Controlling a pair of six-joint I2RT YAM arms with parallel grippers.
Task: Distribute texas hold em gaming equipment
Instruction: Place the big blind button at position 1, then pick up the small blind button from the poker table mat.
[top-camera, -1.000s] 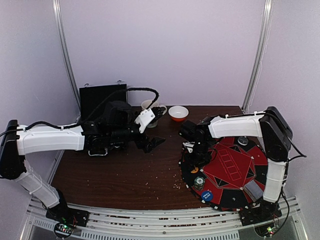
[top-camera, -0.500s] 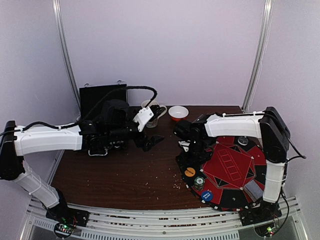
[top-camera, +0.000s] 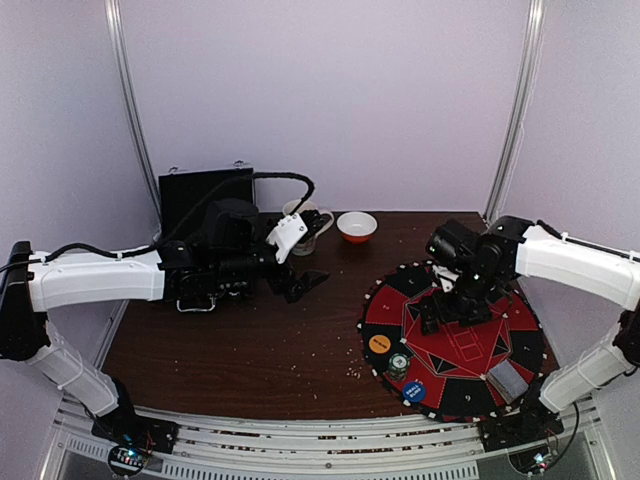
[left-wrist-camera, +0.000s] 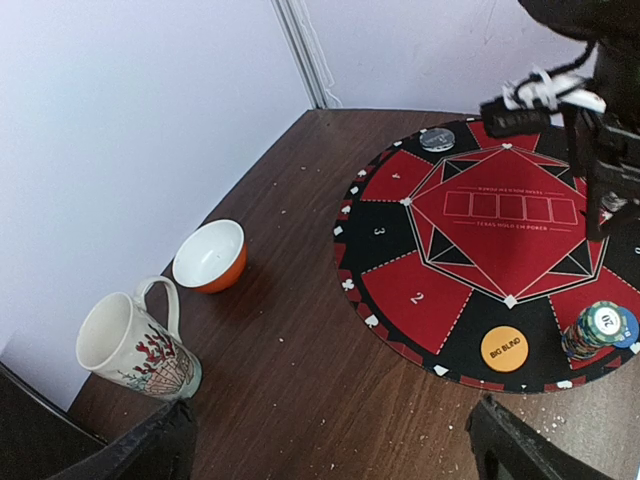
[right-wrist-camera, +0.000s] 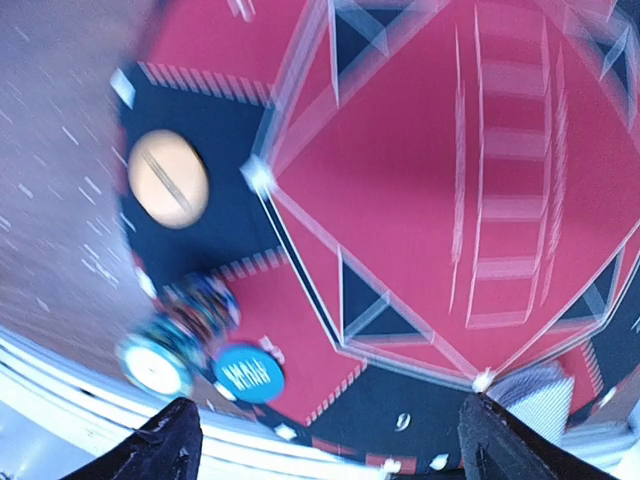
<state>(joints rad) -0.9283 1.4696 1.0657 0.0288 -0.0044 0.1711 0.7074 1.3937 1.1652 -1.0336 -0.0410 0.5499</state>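
My right gripper is to go next to the blue disc beside the stack of chips and close on the blue disc's edge (top-camera: 413, 391) (right-wrist-camera: 249, 373).
A round red-and-black poker mat (top-camera: 470, 345) lies at the right. On its near left edge are an orange disc (top-camera: 380, 343), a stack of chips (top-camera: 399, 365) and a blue disc (top-camera: 413, 392). A grey deck (top-camera: 507, 380) lies at its near right. My right gripper (top-camera: 440, 312) is open and empty above the mat's middle. Its wrist view, blurred, shows the orange disc (right-wrist-camera: 168, 178), the stack (right-wrist-camera: 175, 335), the blue disc (right-wrist-camera: 248, 373) and the deck (right-wrist-camera: 545, 390). My left gripper (top-camera: 303, 287) is open and empty over bare table left of the mat. A dark disc (left-wrist-camera: 437, 139) lies at the mat's far edge.
A patterned mug (top-camera: 300, 232) and an orange-and-white bowl (top-camera: 357, 227) stand at the back of the table. A black box (top-camera: 195, 195) stands at the back left. The left wrist view shows the mug (left-wrist-camera: 130, 350), the bowl (left-wrist-camera: 210, 256) and crumbs on the wood.
My right gripper has swung right, from the mat's left edge to above its middle. The orange disc now lies uncovered on the mat. The left arm has hardly moved.
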